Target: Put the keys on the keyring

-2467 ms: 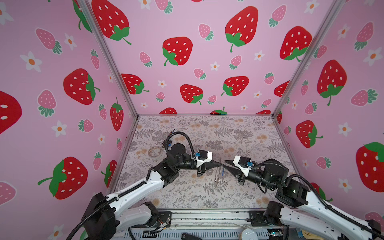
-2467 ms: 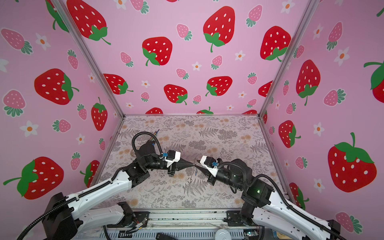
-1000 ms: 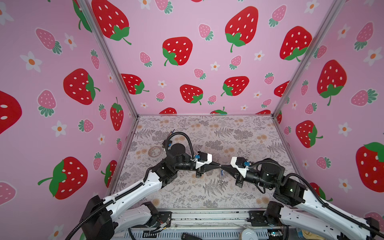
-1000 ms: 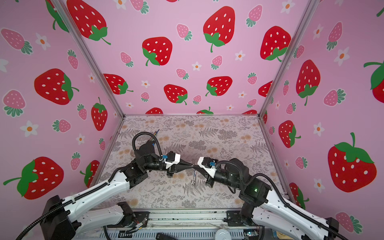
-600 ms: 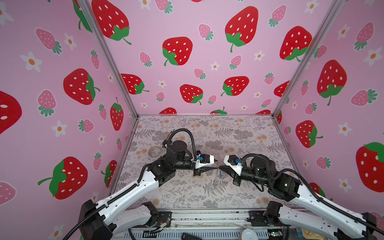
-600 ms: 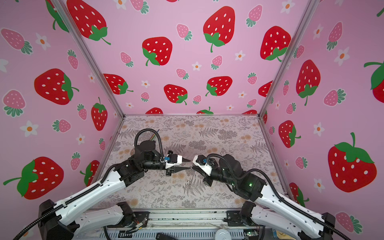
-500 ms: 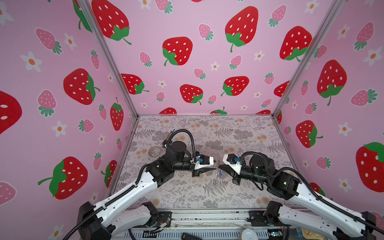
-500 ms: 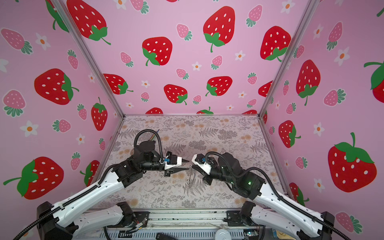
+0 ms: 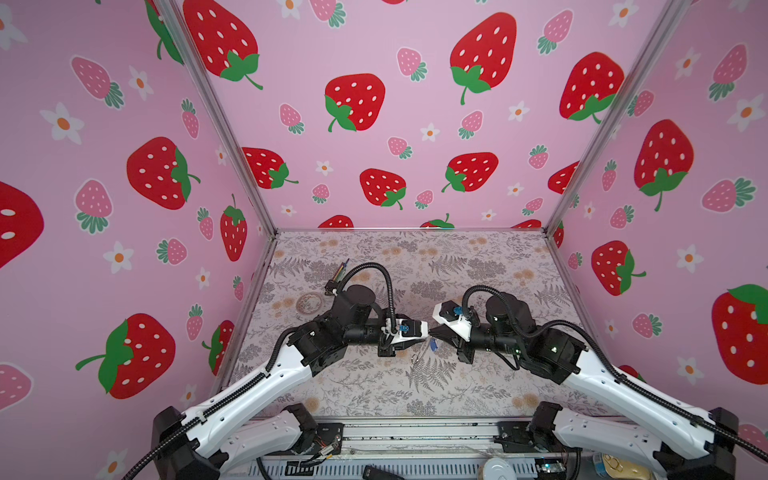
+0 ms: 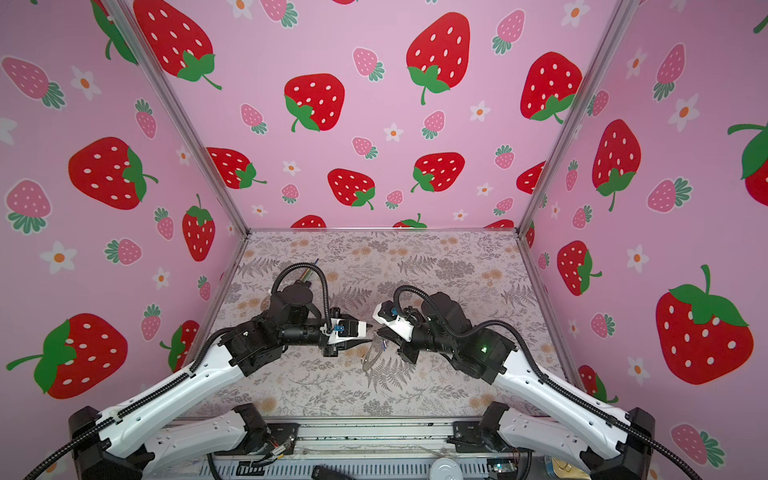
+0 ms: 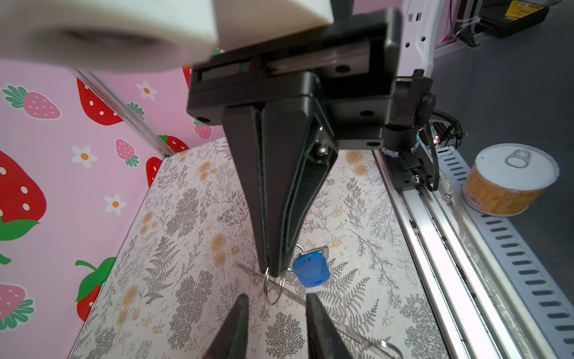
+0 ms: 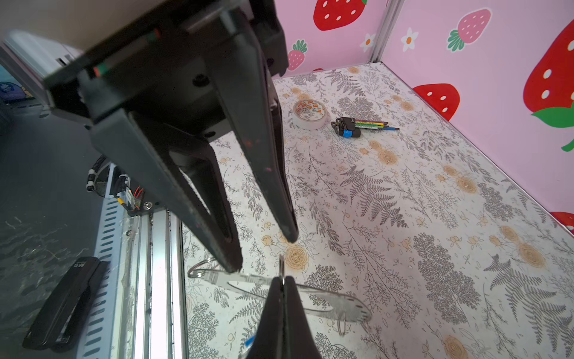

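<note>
The blue tag dangles behind my right gripper's pinch on the wire ring, so next my left gripper takes hold of the ring [image 11: 266, 287] before my right gripper grasps the tag.
The keys, a blue tag [image 11: 310, 270] joined to a small silver key, hang beside my right gripper [image 11: 275, 271], which is shut on a small wire ring [image 11: 273, 290]. The flat grey keyring [image 12: 341, 306] runs through that wire ring and slants down from it above the table in both top views [image 9: 419, 357] [image 10: 371, 355]. I cannot tell whether the tag hangs from the same wire ring. My left gripper [image 11: 277, 297] faces it tip to tip, open, with one fingertip [image 12: 233, 264] by the keyring's end. In a top view the tag [image 9: 433, 345] shows under the right gripper [image 9: 432, 332].
A tape roll [image 12: 310, 114] and a black-and-blue holder with coloured pencils [image 12: 357, 126] lie at the table's far left. The aluminium rail [image 11: 435, 248] marks the front edge, with a tin can [image 11: 509, 183] beyond it. Pink walls close in three sides.
My left gripper has opened and drawn back a little from the right one. The right gripper, still shut, has shifted left and toward the back with the things hanging from it.
</note>
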You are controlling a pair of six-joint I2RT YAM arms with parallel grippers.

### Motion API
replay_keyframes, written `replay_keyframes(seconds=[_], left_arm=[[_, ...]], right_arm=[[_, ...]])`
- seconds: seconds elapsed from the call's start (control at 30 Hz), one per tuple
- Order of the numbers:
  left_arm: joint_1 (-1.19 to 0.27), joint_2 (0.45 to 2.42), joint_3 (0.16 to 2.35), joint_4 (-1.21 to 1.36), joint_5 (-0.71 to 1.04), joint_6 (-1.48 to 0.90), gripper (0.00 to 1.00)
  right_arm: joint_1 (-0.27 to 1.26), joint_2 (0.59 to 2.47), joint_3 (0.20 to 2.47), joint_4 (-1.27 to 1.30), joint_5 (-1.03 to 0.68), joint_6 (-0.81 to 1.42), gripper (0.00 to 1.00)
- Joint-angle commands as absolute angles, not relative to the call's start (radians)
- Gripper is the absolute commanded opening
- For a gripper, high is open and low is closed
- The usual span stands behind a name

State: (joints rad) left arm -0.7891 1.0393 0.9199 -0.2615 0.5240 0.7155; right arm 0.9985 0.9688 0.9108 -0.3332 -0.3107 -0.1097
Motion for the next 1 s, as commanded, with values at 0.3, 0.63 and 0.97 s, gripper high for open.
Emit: replay_keyframes(seconds=[0.3,0.63,0.97], left_arm=[[-0.839,1.056,0.977,-0.300,0.439,0.747,0.27],[-0.850,1.078,0.995,-0.324,0.434,0.740,0.23],[-0.866,1.109,1.006,-0.310,0.446,0.720,0.08]], right_arm=[[0.994,0.980,0.978,-0.395,-0.375,-0.133,0.00],[0.994,0.980,0.982,-0.402,-0.383,-0.140,0.00],[0.994,0.987,0.977,-0.392,-0.397,-0.146,0.00]])
